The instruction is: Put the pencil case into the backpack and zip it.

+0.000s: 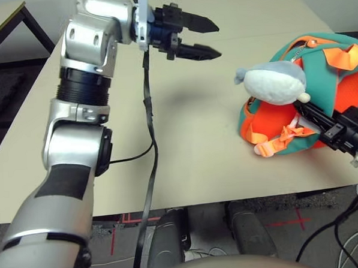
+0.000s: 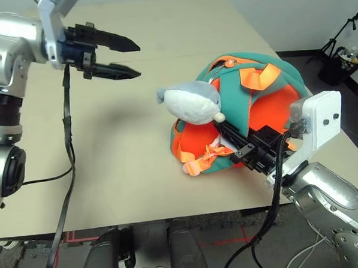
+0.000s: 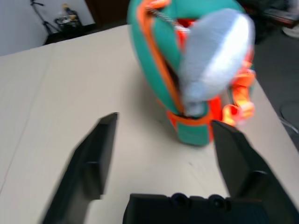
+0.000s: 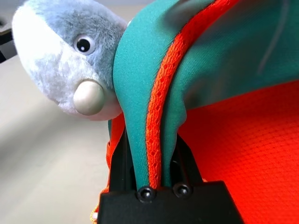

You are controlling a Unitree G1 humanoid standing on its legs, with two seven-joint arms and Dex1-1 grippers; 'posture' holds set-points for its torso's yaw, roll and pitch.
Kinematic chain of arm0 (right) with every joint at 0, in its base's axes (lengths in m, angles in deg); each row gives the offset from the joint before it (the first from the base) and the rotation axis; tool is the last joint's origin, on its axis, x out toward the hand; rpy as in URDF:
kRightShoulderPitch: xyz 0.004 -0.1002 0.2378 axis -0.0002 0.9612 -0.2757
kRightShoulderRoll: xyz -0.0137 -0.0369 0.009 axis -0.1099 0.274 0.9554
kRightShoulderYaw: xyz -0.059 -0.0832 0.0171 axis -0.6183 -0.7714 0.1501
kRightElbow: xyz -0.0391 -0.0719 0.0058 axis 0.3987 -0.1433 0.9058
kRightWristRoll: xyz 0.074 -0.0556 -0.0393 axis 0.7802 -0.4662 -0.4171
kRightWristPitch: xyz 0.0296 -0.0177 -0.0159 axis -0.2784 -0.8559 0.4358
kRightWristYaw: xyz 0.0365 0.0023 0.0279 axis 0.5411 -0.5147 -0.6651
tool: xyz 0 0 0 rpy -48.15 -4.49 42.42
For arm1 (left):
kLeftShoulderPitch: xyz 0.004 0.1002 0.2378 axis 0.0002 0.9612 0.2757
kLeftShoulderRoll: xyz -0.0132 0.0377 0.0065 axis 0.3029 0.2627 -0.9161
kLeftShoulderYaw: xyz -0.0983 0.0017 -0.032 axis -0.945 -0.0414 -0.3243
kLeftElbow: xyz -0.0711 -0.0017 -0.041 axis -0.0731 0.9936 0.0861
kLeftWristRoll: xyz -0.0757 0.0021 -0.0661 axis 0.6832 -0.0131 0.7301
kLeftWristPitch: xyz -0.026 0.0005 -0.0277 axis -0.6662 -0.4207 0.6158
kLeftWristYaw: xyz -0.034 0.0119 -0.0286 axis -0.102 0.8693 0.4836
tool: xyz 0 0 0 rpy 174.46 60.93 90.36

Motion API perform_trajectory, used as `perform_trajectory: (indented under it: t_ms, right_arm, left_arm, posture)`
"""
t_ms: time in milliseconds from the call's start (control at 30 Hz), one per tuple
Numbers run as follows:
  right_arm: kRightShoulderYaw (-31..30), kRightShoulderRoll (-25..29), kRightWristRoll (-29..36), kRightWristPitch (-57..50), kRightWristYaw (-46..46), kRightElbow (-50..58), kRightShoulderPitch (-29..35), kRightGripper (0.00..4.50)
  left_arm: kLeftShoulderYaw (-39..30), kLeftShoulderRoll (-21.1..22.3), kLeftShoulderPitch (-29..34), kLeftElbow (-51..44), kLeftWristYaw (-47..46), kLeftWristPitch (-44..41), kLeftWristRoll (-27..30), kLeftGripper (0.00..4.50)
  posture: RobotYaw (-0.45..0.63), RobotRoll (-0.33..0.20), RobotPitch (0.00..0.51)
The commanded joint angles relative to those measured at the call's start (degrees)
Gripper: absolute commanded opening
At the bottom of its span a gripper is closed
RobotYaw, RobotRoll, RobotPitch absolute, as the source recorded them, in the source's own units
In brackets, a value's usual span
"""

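The zip pull is near the backpack's top; next my left gripper grabs the plush shark by its tail (image 2: 161, 95) and pulls the zip down the backpack's side.
The teal and orange backpack (image 2: 234, 92) stands on the right side of the table, with a grey-and-white plush shark (image 2: 189, 103) on its front. My right gripper (image 2: 222, 128) reaches in from the right, under the plush. It is shut on a teal flap (image 4: 140, 93) with orange mesh trim; the flap runs between the two fingers. My left gripper (image 1: 217, 41) hangs open above the bare table, well to the left of the backpack and pointing toward it, with nothing between its fingers (image 3: 93, 158). The pencil case is out of view.
A black strap or cable (image 1: 150, 129) hangs from my left arm down over the table's front edge (image 1: 230, 197). Orange straps (image 1: 275, 142) trail from the backpack's base. A light-topped side table (image 1: 5, 26) with dark legs stands at the back left, a tripod (image 2: 336, 41) at the back right.
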Motion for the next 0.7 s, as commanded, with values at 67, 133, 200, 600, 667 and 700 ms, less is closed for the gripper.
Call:
perform_trajectory:
  t_ms: [67,133,200,600,667,700]
  right_arm:
    - [-1.8,-0.5,-1.0,-0.2,-1.8,-0.5,-1.1,0.19]
    - [-2.1,-0.6,-1.3,-0.3,-2.0,-0.8,-1.4,0.19]
    - [-2.2,-0.8,-1.6,-0.3,-2.3,-0.8,-1.7,0.19]
    - [-2.1,-1.8,-2.3,-0.5,-1.8,0.0,-1.8,0.19]
    - [-2.1,-1.8,-2.3,-0.5,-1.8,0.0,-1.9,0.19]
    - [-2.0,-1.8,-2.3,-0.5,-1.8,0.0,-1.9,0.19]
  left_arm:
    - [2.9,-3.9,0.0,-2.3,-1.0,1.4,0.7,4.5]
    - [3.5,-6.2,-0.8,-0.8,-2.0,2.5,0.5,4.5]
    - [4.7,-8.3,-1.5,1.3,-2.5,4.0,-0.3,4.5]
    - [9.3,-14.4,-1.4,9.2,-2.2,10.6,-3.4,4.5]
    - [9.8,-14.4,-1.0,9.3,-2.0,10.0,-3.5,4.5]
    - [9.7,-14.5,-0.9,9.3,-2.0,10.1,-3.5,4.32]
  posture:
    - [-0.2,0.0,0.115]
    - [-0.2,0.0,0.112]
    - [-0.21,0.0,0.111]
    - [-0.25,0.0,0.108]
    - [-0.25,0.0,0.108]
    - [-0.25,0.0,0.108]
